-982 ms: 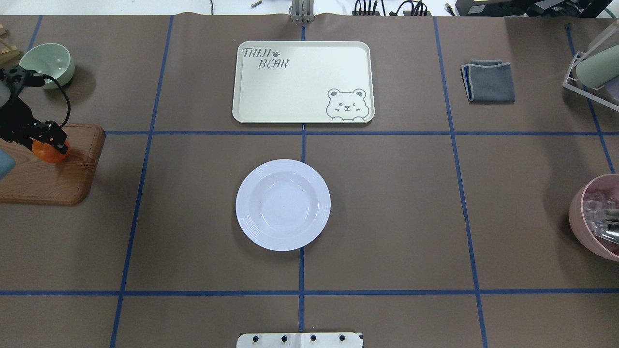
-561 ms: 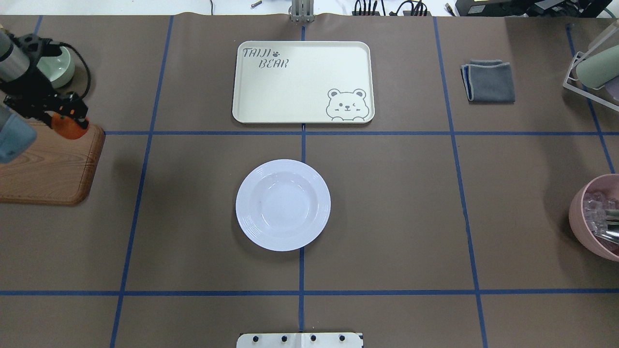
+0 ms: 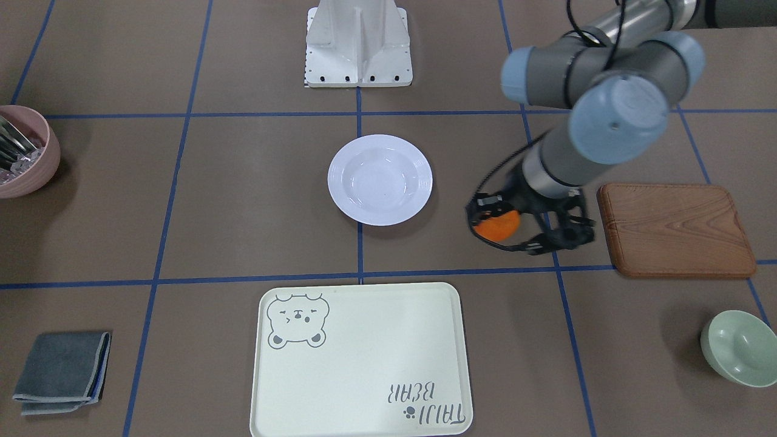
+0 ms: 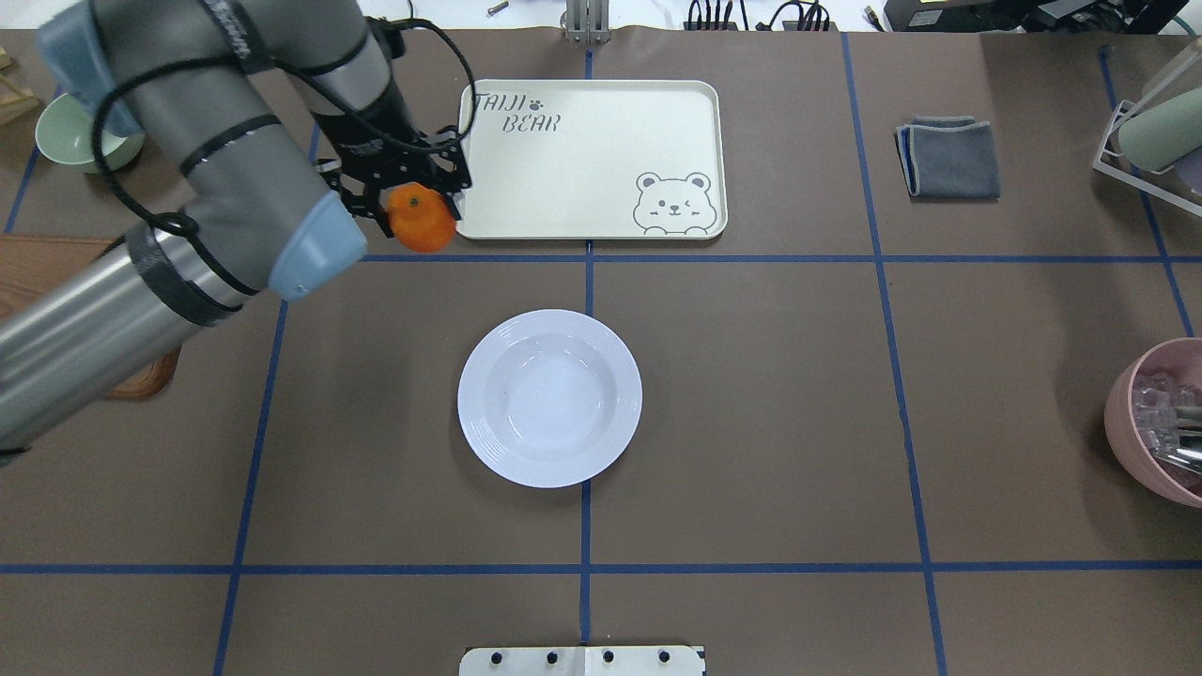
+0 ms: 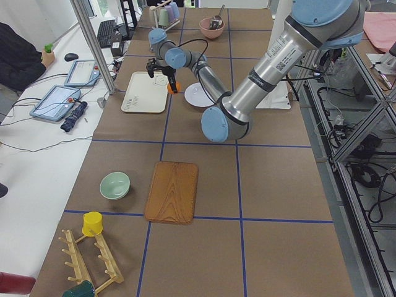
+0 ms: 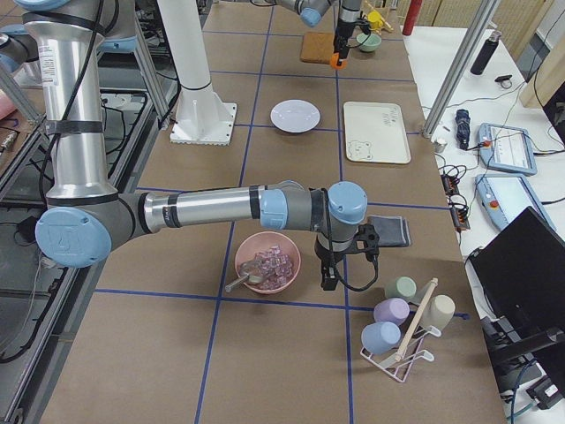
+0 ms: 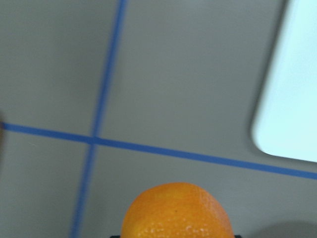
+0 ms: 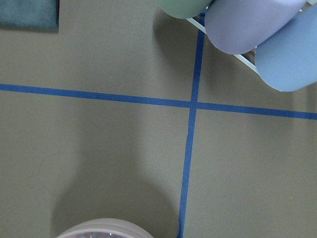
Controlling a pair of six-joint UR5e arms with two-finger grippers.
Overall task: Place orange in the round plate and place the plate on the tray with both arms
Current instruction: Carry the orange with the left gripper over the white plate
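The white round plate is empty. Next, my left gripper releases the orange, now held just off the tray's corner, in the middle of the empty white round plate (image 3: 382,178).
The orange (image 4: 423,222) hangs above the table with my left gripper (image 4: 420,214) shut on it, just off the tray's (image 4: 582,160) front-left corner. In the front-facing view the orange (image 3: 498,226) sits between the round plate (image 3: 380,179) and the wooden board. The white round plate (image 4: 549,398) lies empty at the table's centre, in front of the cream tray (image 3: 358,364), which holds nothing. The left wrist view shows the orange (image 7: 176,210) at the bottom and the tray's corner (image 7: 292,99). My right gripper (image 6: 328,274) shows only in the exterior right view, and it is wide open.
A brown wooden board (image 3: 674,229) and a pale green bowl (image 3: 737,348) lie on my left side. A pink bowl (image 4: 1160,422) holding clear pieces, a folded grey cloth (image 4: 948,158) and a cup rack (image 4: 1155,131) are on my right side.
My left arm has lifted the orange off the wooden board and carried it rightward to the tray's front-left corner. The plate and tray have not moved.
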